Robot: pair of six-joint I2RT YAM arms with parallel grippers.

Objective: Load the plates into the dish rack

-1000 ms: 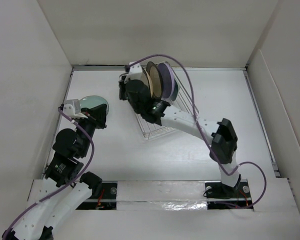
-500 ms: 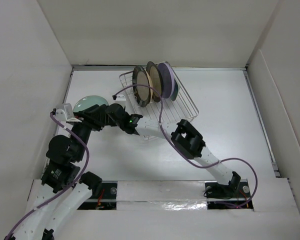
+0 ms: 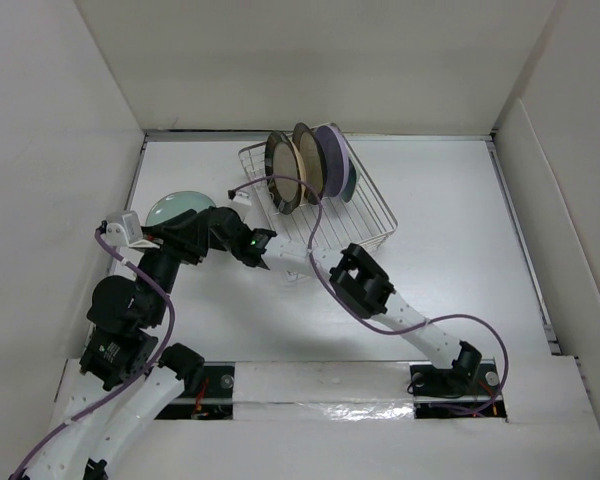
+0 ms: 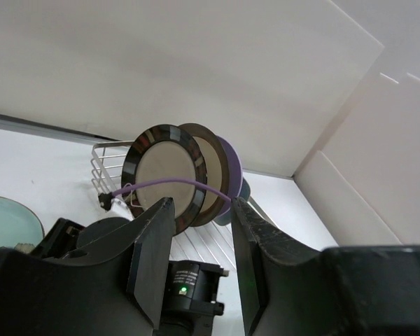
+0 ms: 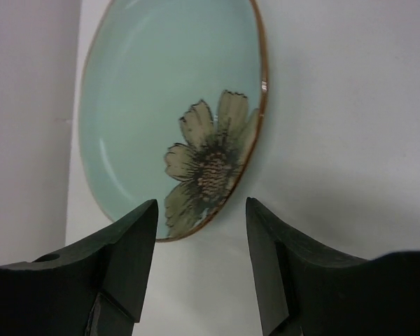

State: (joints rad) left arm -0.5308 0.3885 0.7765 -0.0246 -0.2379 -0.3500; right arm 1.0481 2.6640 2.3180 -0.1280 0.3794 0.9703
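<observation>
The green plate is partly under my left gripper, and my right gripper will pull it toward my base and grab the green plate's rim [image 5: 229, 198] next to the brown flower.
A pale green round plate [image 5: 161, 105] with a brown flower lies flat on the table at the left [image 3: 170, 207]. My right gripper [image 5: 199, 217] is open, low over the table just short of the plate's near rim, holding nothing. My left gripper [image 4: 199, 210] is open and empty too, close behind the right wrist [image 4: 189, 290] and facing the dish rack [image 4: 105, 157]. In the chrome-wire dish rack [image 3: 370, 215] at least four plates stand upright: a brown-rimmed cream one [image 3: 283, 175], a tan one, a lavender one [image 3: 308, 160] and a dark grey-green one [image 3: 332, 158].
White walls close in the table on the left, back and right. The right arm [image 3: 365, 285] stretches across the table in front of the rack, its purple cable [image 3: 315, 215] looping over the rack's front. Both arms crowd together at the left beside the green plate.
The right arm left the rack, where the brown-rimmed plate now stands, and swung left to the green plate. Both grippers went from shut to open. The left arm shifted slightly.
</observation>
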